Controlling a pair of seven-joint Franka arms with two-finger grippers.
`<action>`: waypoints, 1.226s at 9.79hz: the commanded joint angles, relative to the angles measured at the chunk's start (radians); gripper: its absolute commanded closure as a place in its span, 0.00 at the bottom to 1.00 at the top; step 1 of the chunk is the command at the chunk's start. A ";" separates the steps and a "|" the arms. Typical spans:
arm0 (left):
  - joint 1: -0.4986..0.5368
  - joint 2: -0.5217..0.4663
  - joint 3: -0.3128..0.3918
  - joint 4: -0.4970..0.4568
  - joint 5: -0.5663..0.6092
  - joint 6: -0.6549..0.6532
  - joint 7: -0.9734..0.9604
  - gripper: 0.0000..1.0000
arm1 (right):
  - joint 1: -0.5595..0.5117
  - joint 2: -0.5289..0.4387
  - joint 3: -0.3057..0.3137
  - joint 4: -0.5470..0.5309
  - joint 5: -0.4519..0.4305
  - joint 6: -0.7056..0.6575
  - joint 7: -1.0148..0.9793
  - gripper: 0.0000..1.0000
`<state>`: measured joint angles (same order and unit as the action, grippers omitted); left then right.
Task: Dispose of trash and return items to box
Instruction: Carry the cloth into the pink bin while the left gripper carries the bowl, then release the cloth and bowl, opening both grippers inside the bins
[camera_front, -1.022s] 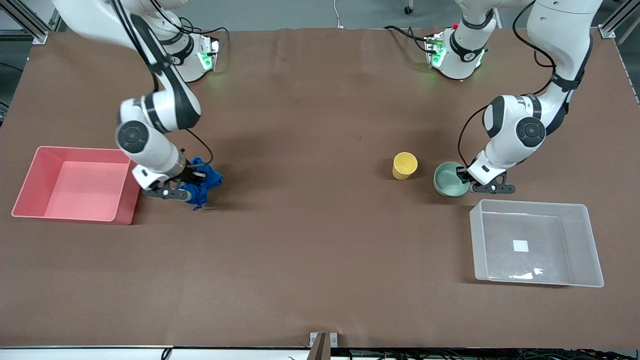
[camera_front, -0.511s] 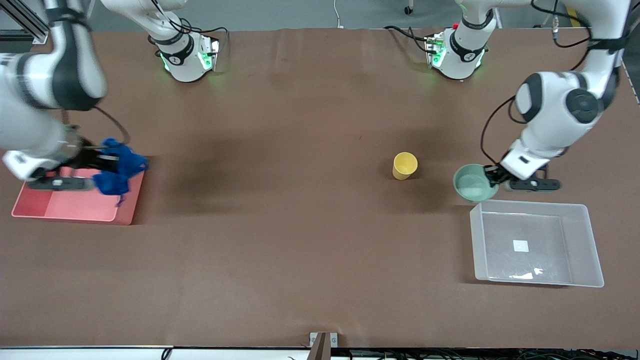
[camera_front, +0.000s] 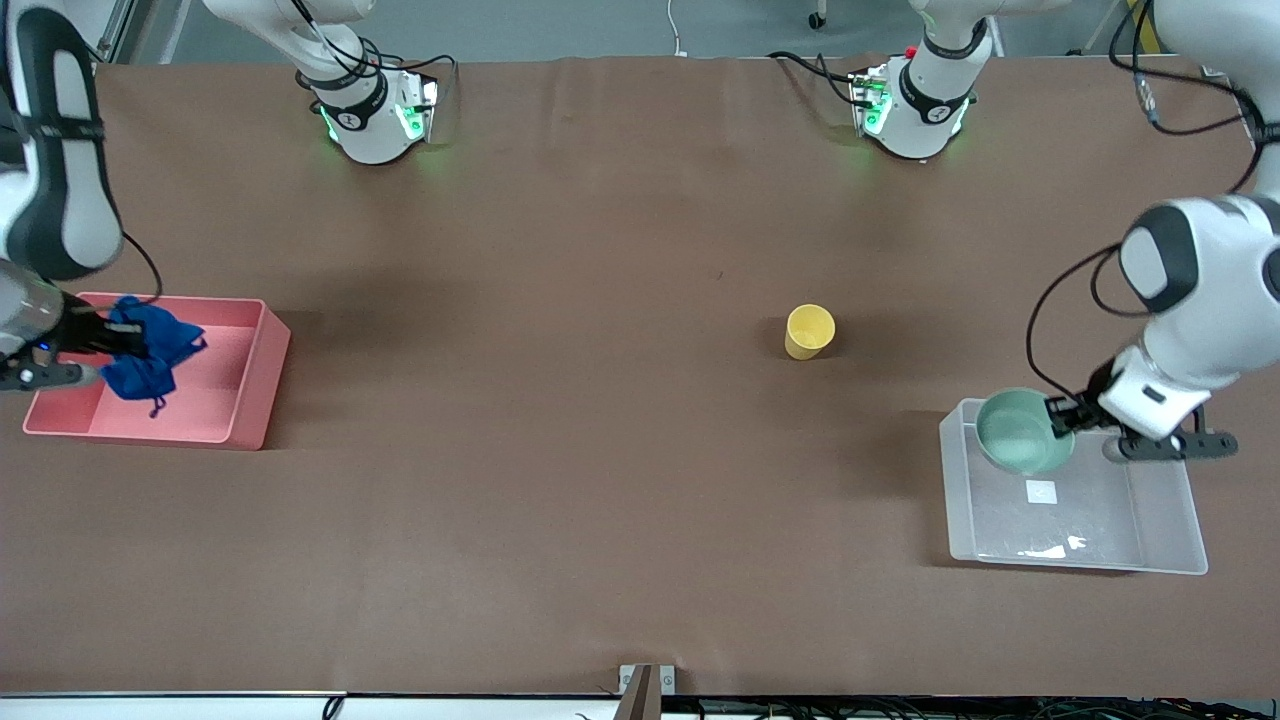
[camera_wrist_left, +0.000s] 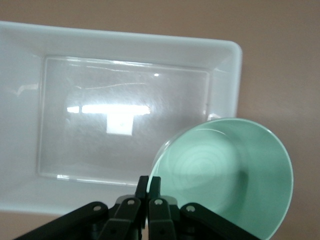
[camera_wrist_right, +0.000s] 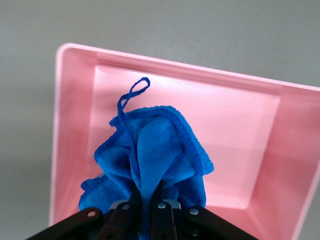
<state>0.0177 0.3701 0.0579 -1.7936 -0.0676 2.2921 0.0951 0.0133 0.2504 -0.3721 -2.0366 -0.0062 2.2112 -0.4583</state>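
Note:
The robot's left gripper will set the mint-green bowl down beside the white label on the clear tub's bottom (camera_front: 1017, 473) (camera_wrist_left: 153, 144).
My right gripper (camera_front: 100, 345) is shut on the bright-blue cloth wad (camera_front: 148, 358) and holds it in the air over the pink bin (camera_front: 255, 385); the right wrist view shows the cloth (camera_wrist_right: 150, 160) with its string loop hanging over the bin's floor (camera_wrist_right: 235, 135). My left gripper (camera_front: 1062, 415) is shut on the rim of the mint-green bowl (camera_front: 1020, 432) and holds it over the corner of the clear tub (camera_front: 1170, 520) nearest the cup. The left wrist view shows the bowl (camera_wrist_left: 225, 175) above the tub (camera_wrist_left: 30, 115). The yellow cup (camera_front: 808, 331) stands upright mid-table.
The pink bin sits at the right arm's end of the table, the clear tub at the left arm's end, nearer the front camera. Both arm bases stand along the table's top edge. Brown table surface lies between bin, cup and tub.
My right gripper carried the blue cloth from the table beside the pink bin to over the bin. My left gripper lifted the green bowl and carried it over the clear tub's corner.

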 joint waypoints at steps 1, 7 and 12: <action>-0.007 0.136 0.065 0.101 -0.090 -0.020 0.122 1.00 | -0.016 0.064 0.005 -0.037 0.038 0.111 -0.023 0.94; 0.004 0.348 0.086 0.220 -0.089 -0.013 0.172 0.98 | -0.006 0.009 0.016 -0.018 0.066 0.054 -0.040 0.00; -0.001 0.363 0.085 0.223 -0.080 -0.010 0.172 0.36 | -0.015 -0.103 0.125 0.413 0.068 -0.535 0.301 0.00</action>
<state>0.0247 0.7073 0.1363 -1.5916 -0.1419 2.2907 0.2460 0.0117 0.1708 -0.2902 -1.6958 0.0519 1.7658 -0.2774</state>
